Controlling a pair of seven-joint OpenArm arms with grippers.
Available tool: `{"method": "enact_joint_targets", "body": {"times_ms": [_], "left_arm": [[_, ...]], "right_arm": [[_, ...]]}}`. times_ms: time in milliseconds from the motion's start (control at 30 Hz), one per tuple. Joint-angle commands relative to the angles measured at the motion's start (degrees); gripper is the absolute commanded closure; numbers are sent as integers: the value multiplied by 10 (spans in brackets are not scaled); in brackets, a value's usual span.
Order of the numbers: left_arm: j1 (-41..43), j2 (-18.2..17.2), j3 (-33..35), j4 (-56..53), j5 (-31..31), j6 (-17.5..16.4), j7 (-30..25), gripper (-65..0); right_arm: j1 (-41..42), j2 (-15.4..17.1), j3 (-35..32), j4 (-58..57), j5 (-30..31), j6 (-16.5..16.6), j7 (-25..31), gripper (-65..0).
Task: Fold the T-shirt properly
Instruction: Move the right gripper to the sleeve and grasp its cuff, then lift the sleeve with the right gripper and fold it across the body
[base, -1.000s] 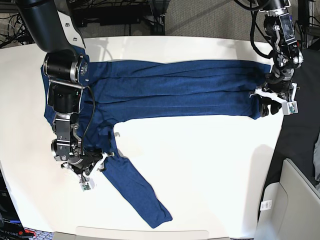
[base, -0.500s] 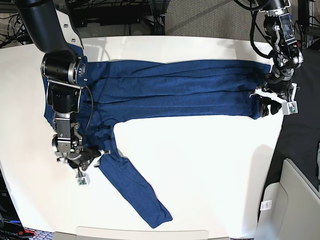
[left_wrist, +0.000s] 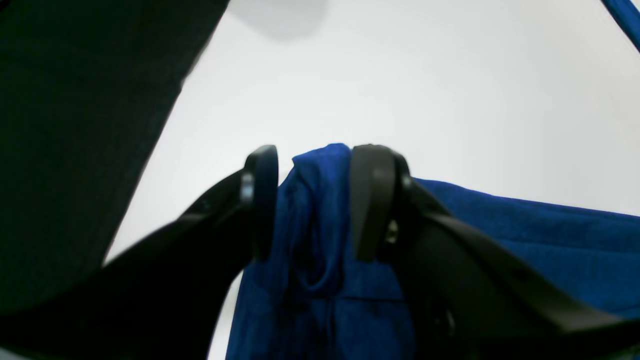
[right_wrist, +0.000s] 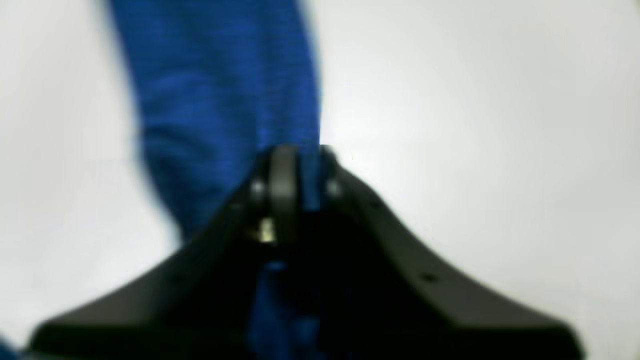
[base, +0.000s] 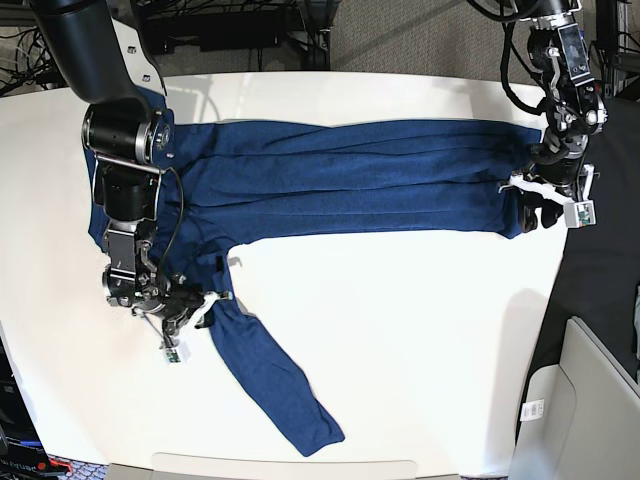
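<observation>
Next, my right gripper lets go of the sleeve edge on the near edge of the spread dark blue T-shirt (base: 288, 130).
The dark blue T-shirt (base: 350, 180) lies spread along the far half of the white table (base: 400, 320). One long sleeve (base: 270, 380) runs down toward the front edge. My left gripper (base: 533, 207) is at the shirt's right end. In the left wrist view it (left_wrist: 315, 200) is shut on a bunched fold of the shirt (left_wrist: 525, 240). My right gripper (base: 205, 303) is at the top of the sleeve. In the blurred right wrist view it (right_wrist: 306, 175) is shut on the sleeve edge (right_wrist: 215, 100).
A black surface (base: 600, 290) borders the table's right edge and shows dark in the left wrist view (left_wrist: 75, 125). A pale grey bin (base: 590, 400) stands at the lower right. Cables (base: 230, 30) lie behind the table.
My right gripper has shifted a little up and to the right at the top of the sleeve, still holding it. The left arm has not moved.
</observation>
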Motion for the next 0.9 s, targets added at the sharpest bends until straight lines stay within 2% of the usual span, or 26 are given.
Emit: {"method": "enact_joint_targets", "body": {"times_ms": [0, 100, 200, 300, 500, 600, 733, 867], "left_arm": [[-5, -9, -5, 12, -6, -2, -16, -238], [1, -9, -5, 12, -6, -2, -16, -238], [2, -9, -5, 12, -6, -2, -16, -238], [2, -9, -5, 12, -6, -2, -16, -238], [2, -9, -5, 12, -6, -2, -16, -238], [2, -9, -5, 12, -6, -2, -16, -238], [2, -9, -3, 12, -6, -2, -16, -238], [2, -9, -3, 12, -5, -2, -16, -238]], "right_arm": [[9, 0, -3, 2, 5, 20, -29, 0], [-3, 1, -2, 36, 33, 40, -48, -7], [-40, 1, -1, 111, 69, 41, -70, -7], [-81, 2, -1, 209, 117, 62, -128, -7], [-176, -2, -6, 424, 241, 62, -280, -7], [-234, -4, -16, 529, 284, 62, -332, -7], [-301, 0, -52, 625, 349, 62, -372, -7], [-372, 0, -55, 695, 416, 62, -392, -7]]}}
